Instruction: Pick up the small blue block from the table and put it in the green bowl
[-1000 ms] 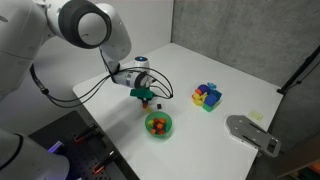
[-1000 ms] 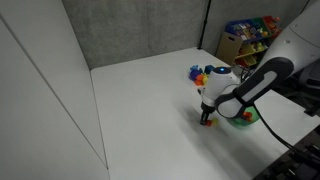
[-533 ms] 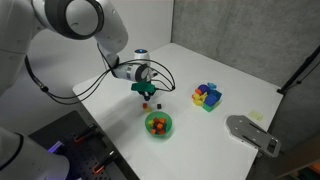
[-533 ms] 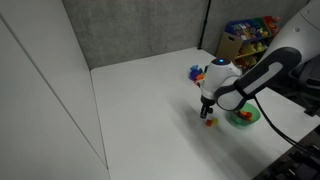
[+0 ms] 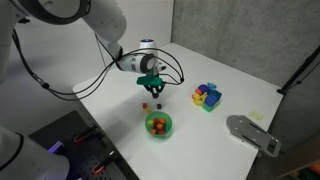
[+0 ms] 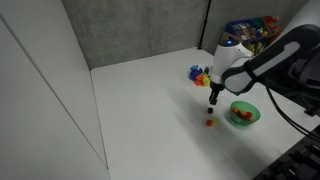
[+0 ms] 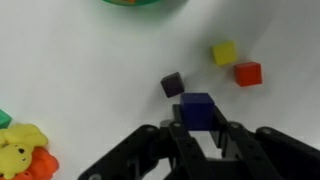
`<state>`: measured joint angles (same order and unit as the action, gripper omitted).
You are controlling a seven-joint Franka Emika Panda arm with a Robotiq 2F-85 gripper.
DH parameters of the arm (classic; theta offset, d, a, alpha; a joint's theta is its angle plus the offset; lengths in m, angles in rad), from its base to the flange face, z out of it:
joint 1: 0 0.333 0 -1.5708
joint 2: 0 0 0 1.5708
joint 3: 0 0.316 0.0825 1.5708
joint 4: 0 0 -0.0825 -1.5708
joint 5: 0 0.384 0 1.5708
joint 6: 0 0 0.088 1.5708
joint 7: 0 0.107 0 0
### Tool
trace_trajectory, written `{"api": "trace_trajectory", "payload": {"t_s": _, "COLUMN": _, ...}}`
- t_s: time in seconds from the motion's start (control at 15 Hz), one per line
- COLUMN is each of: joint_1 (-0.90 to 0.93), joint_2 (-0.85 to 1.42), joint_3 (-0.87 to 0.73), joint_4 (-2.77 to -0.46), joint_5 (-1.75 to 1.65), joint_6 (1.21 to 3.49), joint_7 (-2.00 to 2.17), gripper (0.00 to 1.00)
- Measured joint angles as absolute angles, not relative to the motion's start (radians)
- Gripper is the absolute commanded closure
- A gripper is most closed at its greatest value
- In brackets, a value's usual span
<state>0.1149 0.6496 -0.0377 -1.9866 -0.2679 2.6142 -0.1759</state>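
Observation:
Next, my gripper releases the small blue block, setting it free on the coloured pieces in the middle of the green bowl point(image 5: 160, 123).
My gripper point(image 7: 198, 120) is shut on the small blue block point(image 7: 197, 108), which sits between the two fingers. In both exterior views the gripper point(image 5: 152, 90) point(image 6: 212, 99) hangs a little above the white table point(image 5: 230, 75), with the block too small to make out there. The green bowl point(image 5: 158, 125) point(image 6: 244, 113) stands on the table a short way from the gripper, with small coloured pieces inside. Only its rim point(image 7: 140, 3) shows at the top edge of the wrist view.
A small dark block point(image 7: 173, 84), a yellow block point(image 7: 224, 52) and a red block point(image 7: 247, 73) lie on the table below the gripper. A multicoloured cluster of blocks point(image 5: 207, 96) point(image 6: 198, 73) sits further back. A grey device point(image 5: 250, 133) lies near a table corner.
My gripper has risen from the table with the blue block between its fingers and moved toward the bowl. The small loose blocks stay on the table.

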Motion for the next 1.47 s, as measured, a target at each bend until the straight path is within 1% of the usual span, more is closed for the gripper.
{"api": "trace_trajectory", "payload": {"t_s": 0.6, "joint_1": 0.112, "joint_2": 0.492, "joint_3": -0.208, "joint_4": -2.148, "joint_5": -0.293, "joint_6": 2.573, "joint_7": 0.058, "gripper": 0.88}}
{"api": "trace_trajectory", "payload": {"t_s": 0.67, "joint_1": 0.110, "joint_2": 0.475, "joint_3": -0.219, "joint_4": -2.167, "joint_5": -0.293, "joint_6": 2.565, "joint_7": 0.087, "gripper": 0.45}}
{"api": "trace_trajectory", "payload": {"t_s": 0.73, "joint_1": 0.106, "joint_2": 0.457, "joint_3": -0.226, "joint_4": -2.186, "joint_5": -0.293, "joint_6": 2.555, "joint_7": 0.112, "gripper": 0.45}}
{"api": "trace_trajectory", "payload": {"t_s": 0.8, "joint_1": 0.102, "joint_2": 0.440, "joint_3": -0.229, "joint_4": -2.204, "joint_5": -0.293, "joint_6": 2.545, "joint_7": 0.134, "gripper": 0.39}}
{"api": "trace_trajectory", "payload": {"t_s": 1.07, "joint_1": 0.096, "joint_2": 0.373, "joint_3": -0.232, "joint_4": -2.264, "joint_5": -0.293, "joint_6": 2.506, "joint_7": 0.180, "gripper": 0.08}}
{"api": "trace_trajectory", "payload": {"t_s": 1.13, "joint_1": 0.096, "joint_2": 0.355, "joint_3": -0.232, "joint_4": -2.274, "joint_5": -0.293, "joint_6": 2.496, "joint_7": 0.183, "gripper": 0.01}}
{"api": "trace_trajectory", "payload": {"t_s": 1.47, "joint_1": 0.095, "joint_2": 0.234, "joint_3": -0.222, "joint_4": -2.301, "joint_5": -0.297, "joint_6": 2.399, "joint_7": 0.187, "gripper": 0.00}}
